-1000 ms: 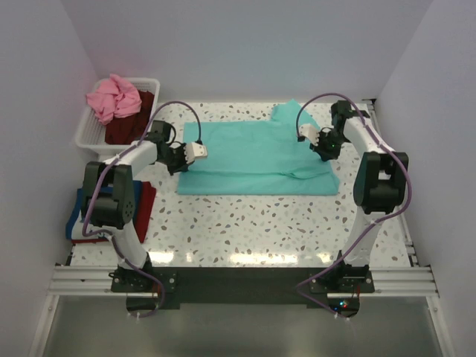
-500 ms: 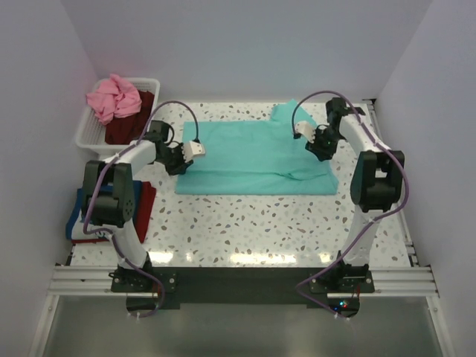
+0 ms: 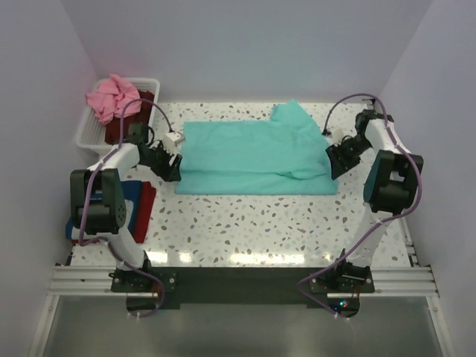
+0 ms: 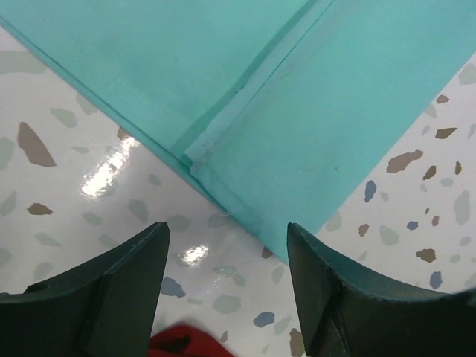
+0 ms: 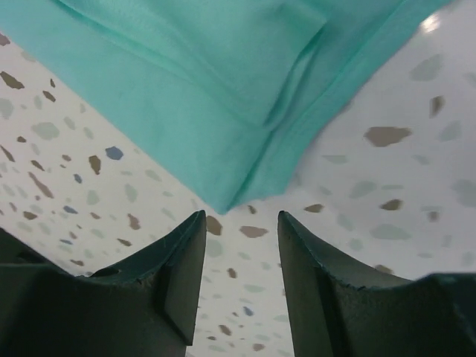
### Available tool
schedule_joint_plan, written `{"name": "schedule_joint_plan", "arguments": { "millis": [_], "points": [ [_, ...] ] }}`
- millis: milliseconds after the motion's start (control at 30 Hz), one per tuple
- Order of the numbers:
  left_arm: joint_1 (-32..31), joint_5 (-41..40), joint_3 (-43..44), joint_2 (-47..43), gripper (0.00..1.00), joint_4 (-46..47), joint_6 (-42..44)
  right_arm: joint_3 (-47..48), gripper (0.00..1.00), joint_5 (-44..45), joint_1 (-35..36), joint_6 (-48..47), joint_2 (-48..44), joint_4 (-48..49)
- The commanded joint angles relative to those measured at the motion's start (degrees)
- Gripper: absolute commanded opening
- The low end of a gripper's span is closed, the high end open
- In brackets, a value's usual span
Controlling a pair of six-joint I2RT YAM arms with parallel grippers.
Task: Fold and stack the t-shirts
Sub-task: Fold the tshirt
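Note:
Top layer bunches by my right gripper; it should pinch the t-shirt's near corner (image 5: 249, 182), straightening the teal-green t-shirt's layer before folding further.
A teal-green t-shirt (image 3: 253, 156) lies folded flat across the middle of the table, one sleeve sticking out at the back right. My left gripper (image 3: 172, 169) sits just off its near left corner, open and empty. In the left wrist view the gripper (image 4: 227, 234) hovers over bare table with the shirt's folded corner (image 4: 297, 149) just ahead. My right gripper (image 3: 334, 163) is at the shirt's near right corner, also open. In the right wrist view the gripper (image 5: 242, 216) holds nothing, and the teal corner (image 5: 216, 111) ends just in front of the fingertips.
A white slatted basket (image 3: 88, 135) at the back left holds a pink t-shirt (image 3: 111, 97) and a dark maroon one (image 3: 143, 104). A folded blue and red pile (image 3: 141, 204) lies by the left arm; a red edge (image 4: 186, 343) shows under the left gripper.
Both grippers opened, let go of the teal shirt and drew outward off it, the left one to the left, the right one to the right. The shirt's edges now lie flat.

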Motion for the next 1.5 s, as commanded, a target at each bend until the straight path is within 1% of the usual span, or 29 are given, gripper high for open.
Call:
{"name": "schedule_joint_plan", "arguments": {
  "millis": [0,133,300,433,500,567,600,633,667,700,767,800,867,900,1033,1100,1133,1167,1200,1233,1267,1300,1333,1433,1467],
  "points": [
    [-0.02,3.52,-1.35,0.14,0.7,1.34,-7.67,-5.32,0.47,-1.78,1.31,8.93,-3.25,2.74],
    [-0.02,3.44,-1.26,2.34,0.7,1.79,-10.41,-9.8,0.47,-0.01,1.23,11.57,-2.37,8.97],
    [-0.02,1.77,-1.96,4.89,0.69,1.18,-11.72,-12.18,0.47,0.95,1.23,12.98,-0.52,11.63],
    [-0.02,2.47,-2.49,7.0,0.64,-0.32,-11.55,-13.06,0.45,2.01,1.23,13.34,0.45,13.21],
    [-0.11,2.38,-2.67,7.79,0.62,-0.76,-11.37,-13.33,0.42,2.71,1.23,13.16,0.71,13.39],
    [-0.11,2.03,-2.76,8.14,0.55,-1.11,-11.38,-13.68,0.39,2.89,1.23,12.81,0.71,12.69],
    [-0.11,2.12,-2.76,8.32,0.52,-1.55,-11.2,-13.85,0.35,2.8,1.23,12.55,0.54,12.34],
    [-0.11,2.03,-2.93,8.41,0.44,-1.73,-11.11,-14.11,0.33,2.8,1.23,12.37,0.19,11.9],
    [-0.11,2.12,-3.02,8.24,0.4,-1.73,-11.2,-14.64,0.29,2.8,1.23,12.02,-0.08,11.72],
    [-0.11,1.95,-3.19,7.89,0.3,-1.82,-11.2,-14.82,0.22,2.98,1.23,11.85,-0.6,11.46],
    [-0.11,1.07,-3.55,7.36,0.22,-2.43,-10.67,-15.43,0.11,3.68,1.23,11.23,-1.05,10.4],
    [-0.11,0.54,-3.72,7.09,0.14,-3.13,-10.5,-15.61,0.01,4.03,1.23,11.05,-1.4,10.05],
    [-0.11,-1.13,-4.86,5.96,0.06,-3.84,-10.23,-17.01,0.0,5.17,1.23,10.18,-2.8,8.73],
    [-0.11,-1.57,-5.21,5.51,0.0,-4.53,-9.71,-17.71,0.0,6.31,1.23,9.83,-3.59,8.29],
    [-0.11,-2.8,-6.89,3.05,0.0,-6.12,-8.91,-21.4,0.0,8.16,1.23,8.94,-8.16,7.85],
    [-0.11,-2.89,-6.54,2.17,0.0,-6.73,-8.83,-21.67,0.0,8.16,1.23,9.03,-8.78,7.06],
    [-0.11,-2.89,-5.84,1.82,0.04,-6.74,-8.91,-21.33,0.04,7.73,1.23,9.21,-9.22,6.28],
    [-0.11,-2.98,-5.49,0.86,0.1,-6.48,-8.91,-20.98,0.23,7.46,1.23,9.47,-9.74,5.75],
    [-0.11,-2.72,-5.05,0.07,0.23,-6.21,-8.65,-20.45,0.33,7.03,1.14,9.64,-10.01,5.13],
    [-0.02,-1.32,-4.09,-0.72,0.28,-5.78,-8.39,-19.14,0.36,6.41,0.96,9.82,-10.45,4.34],
    [-0.02,-0.52,-3.55,-2.65,0.32,-5.25,-7.86,-18.34,0.43,4.84,0.53,10.43,-10.8,3.99],
    [-0.1,0.53,-2.94,-3.8,0.38,-3.85,-7.6,-17.46,0.43,3.78,0.35,10.87,-11.41,3.63],
    [-0.28,2.19,-1.71,-4.76,0.4,-2.97,-7.42,-15.8,0.43,3.07,0.26,12.01,-11.51,3.28],
    [-2.38,2.82,0.92,-7.67,0.41,0.64,-6.81,-13.25,0.42,-0.27,0.17,13.68,-11.42,3.02],
    [-4.04,3.0,1.54,-8.54,0.41,1.25,-5.76,-12.89,0.42,-1.06,0.26,14.82,-11.25,3.1]
  ]
}}
